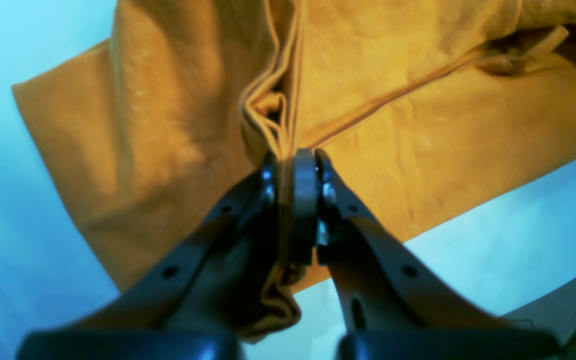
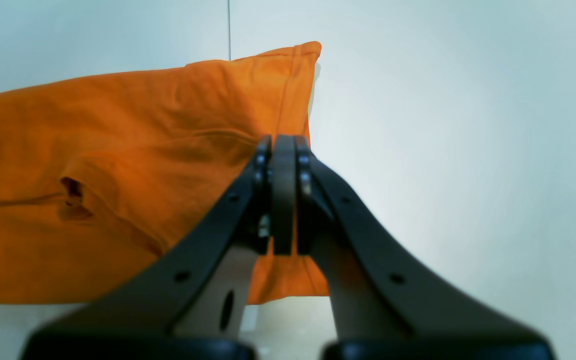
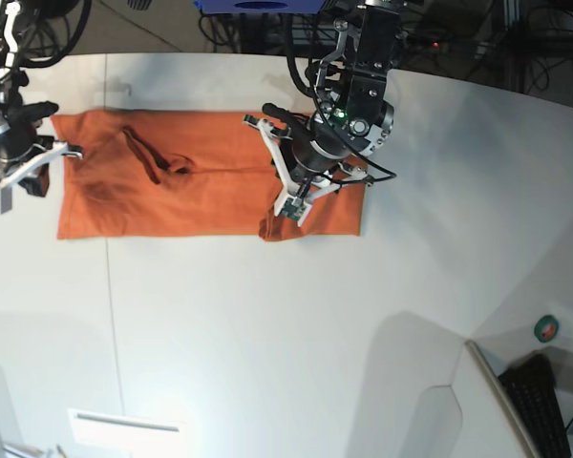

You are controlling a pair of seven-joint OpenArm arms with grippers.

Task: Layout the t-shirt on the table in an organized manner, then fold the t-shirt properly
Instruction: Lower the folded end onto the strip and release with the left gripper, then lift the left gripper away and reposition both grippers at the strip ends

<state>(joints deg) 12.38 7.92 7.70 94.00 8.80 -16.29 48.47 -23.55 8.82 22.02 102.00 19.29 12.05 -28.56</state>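
Note:
I will open my left gripper, back off and then set it closed against the t-shirt's short edge (image 3: 361,205), because that gripper is pinching a bunched fold inward of it.
The orange t-shirt (image 3: 172,186) lies as a long flattened strip across the far part of the white table (image 3: 267,334). My left gripper (image 3: 296,186) stands over the strip's right part. In the left wrist view that gripper (image 1: 295,155) is shut on a bunched fold of the t-shirt (image 1: 418,125), with cloth running down between its fingers. My right gripper (image 3: 27,170) is at the strip's left end. In the right wrist view it (image 2: 278,140) is shut at the hemmed edge of the t-shirt (image 2: 118,150); whether it pinches cloth does not show.
A thin dark seam (image 3: 108,286) runs across the table on the left. At the lower right are a raised white panel (image 3: 430,382), a keyboard (image 3: 544,401) and a small green and red roll (image 3: 547,329). Cables and a blue object (image 3: 258,5) lie beyond the far edge.

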